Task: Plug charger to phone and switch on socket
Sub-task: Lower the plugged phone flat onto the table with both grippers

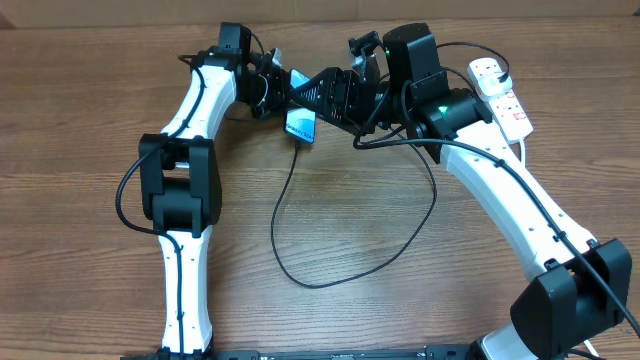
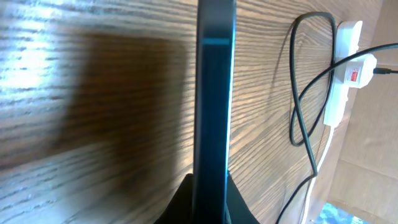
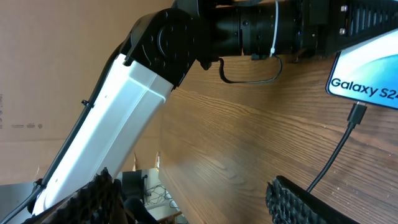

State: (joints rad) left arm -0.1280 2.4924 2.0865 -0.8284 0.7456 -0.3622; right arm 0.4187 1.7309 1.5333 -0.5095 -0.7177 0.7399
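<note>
Next, my left gripper lets go of the phone on the table (image 1: pixel 303 113) between both grippers, where the loop of the black charger cable ends.
My left gripper (image 1: pixel 283 98) is shut on the phone (image 1: pixel 300 127) and holds it above the table. In the left wrist view the phone (image 2: pixel 214 93) shows edge-on between the fingers (image 2: pixel 211 208). In the right wrist view its lower end reads "Galaxy S24" (image 3: pixel 367 84), and the charger's connector tip (image 3: pixel 357 114) sits in its bottom port. The black charger cable (image 1: pixel 300 270) loops over the table toward the white socket strip (image 1: pixel 500 95). My right gripper (image 3: pixel 199 205) is open and empty, close beside the phone; it also shows in the overhead view (image 1: pixel 325 100).
The socket strip (image 2: pixel 341 93) lies at the table's far right edge, with a red-marked block (image 2: pixel 354 73) on it. The left arm's white link (image 3: pixel 124 106) fills the left of the right wrist view. The cable loop lies across the table's middle.
</note>
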